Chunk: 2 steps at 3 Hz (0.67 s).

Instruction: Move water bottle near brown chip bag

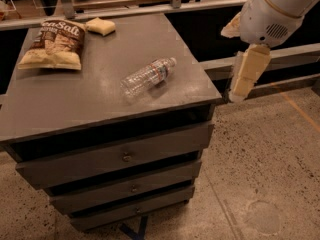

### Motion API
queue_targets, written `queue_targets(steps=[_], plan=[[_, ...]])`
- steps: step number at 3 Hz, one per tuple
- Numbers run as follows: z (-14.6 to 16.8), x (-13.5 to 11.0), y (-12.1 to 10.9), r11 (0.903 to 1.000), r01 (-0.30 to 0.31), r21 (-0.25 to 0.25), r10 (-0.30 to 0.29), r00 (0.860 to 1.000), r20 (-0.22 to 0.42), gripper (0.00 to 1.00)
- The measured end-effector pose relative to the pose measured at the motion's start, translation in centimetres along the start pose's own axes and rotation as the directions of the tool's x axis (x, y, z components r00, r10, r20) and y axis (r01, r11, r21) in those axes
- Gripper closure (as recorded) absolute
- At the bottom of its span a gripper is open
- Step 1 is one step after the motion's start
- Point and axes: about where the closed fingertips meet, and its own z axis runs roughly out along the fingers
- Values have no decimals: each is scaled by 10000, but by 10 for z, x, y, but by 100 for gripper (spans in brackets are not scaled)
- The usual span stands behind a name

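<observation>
The robot's gripper should next move to the water bottle's body [152, 74], between its middle and its cap, and close there.
The water bottle [148, 77] lies on its side near the middle right of the grey cabinet top [75, 101], cap pointing to the back right. The brown chip bag [54, 44] lies flat at the back left corner, well apart from the bottle. My gripper [239, 95] hangs downward from the white arm [272, 11], off the cabinet's right edge and above the height of its top. It is to the right of the bottle and holds nothing that I can see.
A small plain tan sponge [100, 26] lies at the back of the cabinet top, right of the chip bag. The cabinet has three drawers [125, 156] below. A rail and a dark counter [210, 6] run behind. Speckled floor [270, 164] lies to the right.
</observation>
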Motion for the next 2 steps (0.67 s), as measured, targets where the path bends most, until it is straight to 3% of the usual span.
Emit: queue_targets(steps=[1,2], plan=[[18,-21,-22,9956,930,-114,-915,9912,953,0],[40,-41,-40,9795,1996,-258,-1914,9637,1862,0]])
